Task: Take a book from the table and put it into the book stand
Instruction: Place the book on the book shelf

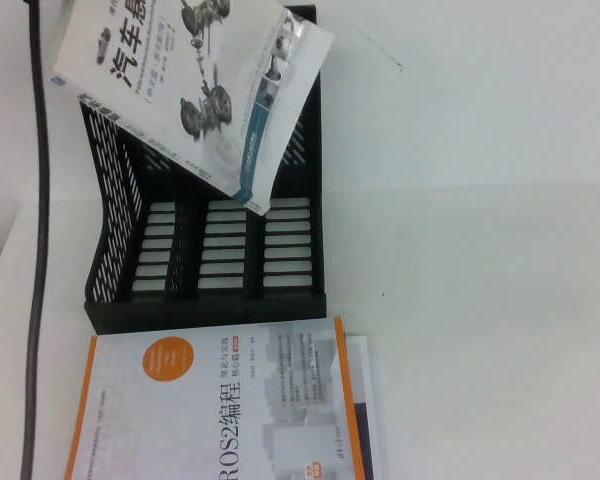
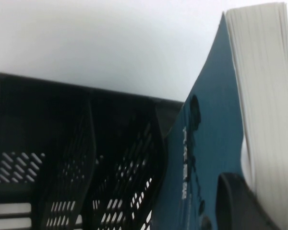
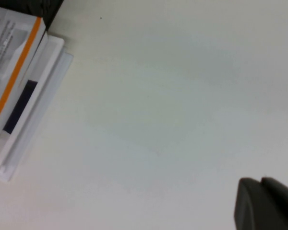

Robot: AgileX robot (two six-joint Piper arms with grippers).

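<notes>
I should use my left gripper to set the white book free upright in the book stand's slot (image 1: 267, 285) farthest from the black cable.
The book (image 1: 195, 85), white with grey car-part drawings and a teal strip, hangs tilted above the far end of the black book stand (image 1: 210, 305). Its lower corner points down over the stand's middle and right slots. In the left wrist view my left gripper (image 2: 257, 211) is shut on the book (image 2: 209, 143); one black finger (image 2: 233, 201) presses on the teal cover beside the white page edges, and the other finger is hidden behind the book. The stand's slots (image 2: 77, 158) lie below. My right gripper (image 3: 260, 183) is shut, empty, over the bare table (image 3: 158, 120).
An orange-edged ROS2 book (image 1: 220, 410) lies on a stack in front of the stand, also in the right wrist view (image 3: 14, 52). A black cable (image 1: 40, 250) runs along the left side. White table (image 1: 480, 250) extends to the right.
</notes>
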